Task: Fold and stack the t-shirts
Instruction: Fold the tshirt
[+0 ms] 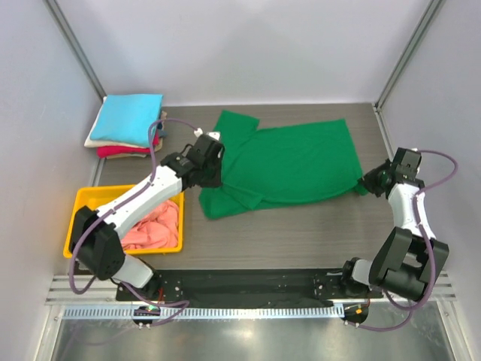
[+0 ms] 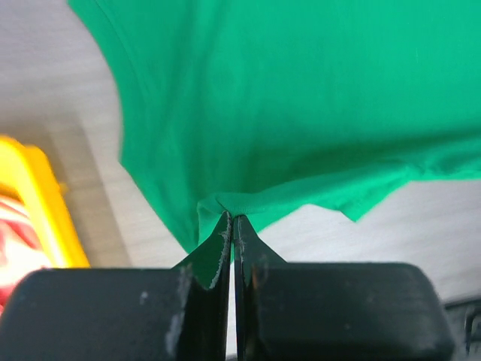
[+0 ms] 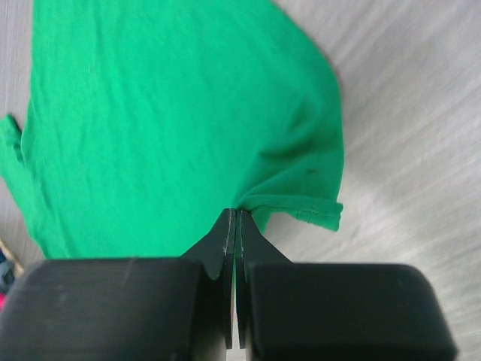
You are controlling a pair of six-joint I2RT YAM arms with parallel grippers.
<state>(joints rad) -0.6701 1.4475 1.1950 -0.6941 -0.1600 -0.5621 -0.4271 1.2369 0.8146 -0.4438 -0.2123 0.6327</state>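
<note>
The green t-shirt's hem corner bunches in my right gripper, so next I lay it down, back off and take the folded cloth (image 3: 294, 171) to flatten it before folding.
A bright green t-shirt (image 1: 293, 162) lies spread across the middle of the table. My left gripper (image 1: 213, 174) is shut on its left edge, and the left wrist view shows the cloth (image 2: 285, 98) pinched at the fingertips (image 2: 231, 219). My right gripper (image 1: 366, 183) is shut on the shirt's right hem corner; the right wrist view shows the green cloth (image 3: 165, 120) bunched at the tips (image 3: 235, 213). A folded stack with a sky-blue shirt (image 1: 131, 119) on top, cream and red below, sits at the back left. A salmon-pink shirt (image 1: 154, 223) lies crumpled in the tray.
A yellow plastic tray (image 1: 83, 203) stands at the left, close to my left arm; its rim also shows in the left wrist view (image 2: 37, 203). Grey walls enclose the table on three sides. A black rail (image 1: 240, 282) runs along the near edge.
</note>
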